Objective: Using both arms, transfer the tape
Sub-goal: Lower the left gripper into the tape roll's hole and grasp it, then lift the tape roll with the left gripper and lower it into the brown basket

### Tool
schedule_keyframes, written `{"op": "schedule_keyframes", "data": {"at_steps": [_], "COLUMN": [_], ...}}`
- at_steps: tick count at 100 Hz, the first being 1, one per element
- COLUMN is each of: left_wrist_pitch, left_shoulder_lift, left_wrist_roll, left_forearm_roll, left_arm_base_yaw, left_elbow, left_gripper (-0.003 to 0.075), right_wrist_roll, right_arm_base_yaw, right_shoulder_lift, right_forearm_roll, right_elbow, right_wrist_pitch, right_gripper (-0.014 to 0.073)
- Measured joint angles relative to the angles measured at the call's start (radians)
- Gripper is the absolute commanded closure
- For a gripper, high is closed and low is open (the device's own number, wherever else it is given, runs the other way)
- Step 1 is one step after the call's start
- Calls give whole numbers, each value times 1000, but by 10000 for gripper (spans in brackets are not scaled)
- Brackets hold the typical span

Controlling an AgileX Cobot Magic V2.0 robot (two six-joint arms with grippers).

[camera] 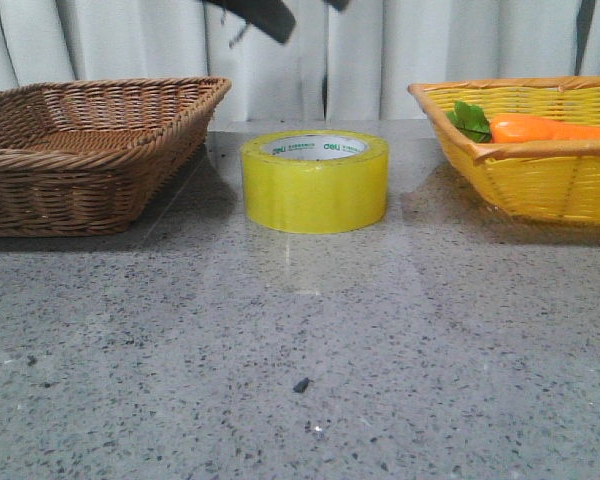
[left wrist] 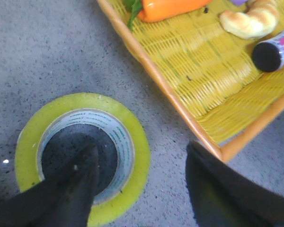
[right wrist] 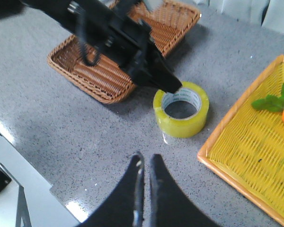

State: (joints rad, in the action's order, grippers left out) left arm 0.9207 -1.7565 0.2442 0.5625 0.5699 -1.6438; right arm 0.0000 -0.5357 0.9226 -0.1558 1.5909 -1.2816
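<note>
I need to next close my left gripper on the tape's side [camera: 368, 157] [left wrist: 139, 152] nearest the yellow basket, putting one finger inside the core hole.
The tape [camera: 315, 180], a wide yellow roll with a white core, lies flat on the grey table between two baskets. It also shows in the left wrist view [left wrist: 137, 142] and the right wrist view [right wrist: 181, 109]. My left gripper [left wrist: 142, 146] is open and hangs above the roll. One finger [left wrist: 78, 184] is over the core hole, the other [left wrist: 217, 189] is outside the roll on the yellow basket's side. In the front view only its dark tip [camera: 265, 15] shows at the top. My right gripper [right wrist: 146, 158] is shut and empty, above the table short of the tape.
A brown wicker basket [camera: 90, 150] stands left of the tape. A yellow basket [camera: 540, 180] stands right, holding an orange carrot [camera: 550, 128], a bread roll [left wrist: 251, 19] and a dark bottle [left wrist: 274, 52]. The table's edge [right wrist: 19, 142] shows in the right wrist view.
</note>
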Motion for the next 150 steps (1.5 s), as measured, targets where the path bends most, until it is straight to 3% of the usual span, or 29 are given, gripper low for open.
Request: {"op": "schedule_keyframes", "data": {"at_steps": [13, 70, 105, 110, 117, 133, 150], "left_wrist_pitch": [0, -18, -35, -40, -42, -42, -22], "left_shoulder_lift": [-62, -181, -212, -217, -221, -225, -225], "left_wrist_roll": [-3, -8, 8, 13, 15, 15, 17], "left_forearm_roll": [39, 113, 113, 113, 113, 98, 88], "left_arm_base_yaw": [0, 4, 62, 67, 70, 70, 70], "left_elbow": [-6, -6, -8, -10, -12, -14, -45], "left_gripper": [199, 207, 212, 239, 339, 738, 741], "right_wrist_roll": [0, 0, 0, 0, 0, 0, 0], "right_arm_base_yaw": [0, 0, 0, 0, 0, 0, 0], "right_shoulder_lift": [-33, -38, -38, -38, -38, -38, -38], "right_forearm_roll": [2, 20, 37, 37, 37, 38, 38], "right_elbow": [0, 0, 0, 0, 0, 0, 0], "right_wrist_pitch": [0, -2, -2, -2, -4, -4, -4], "right_gripper": [668, 668, 668, 668, 668, 668, 668]}}
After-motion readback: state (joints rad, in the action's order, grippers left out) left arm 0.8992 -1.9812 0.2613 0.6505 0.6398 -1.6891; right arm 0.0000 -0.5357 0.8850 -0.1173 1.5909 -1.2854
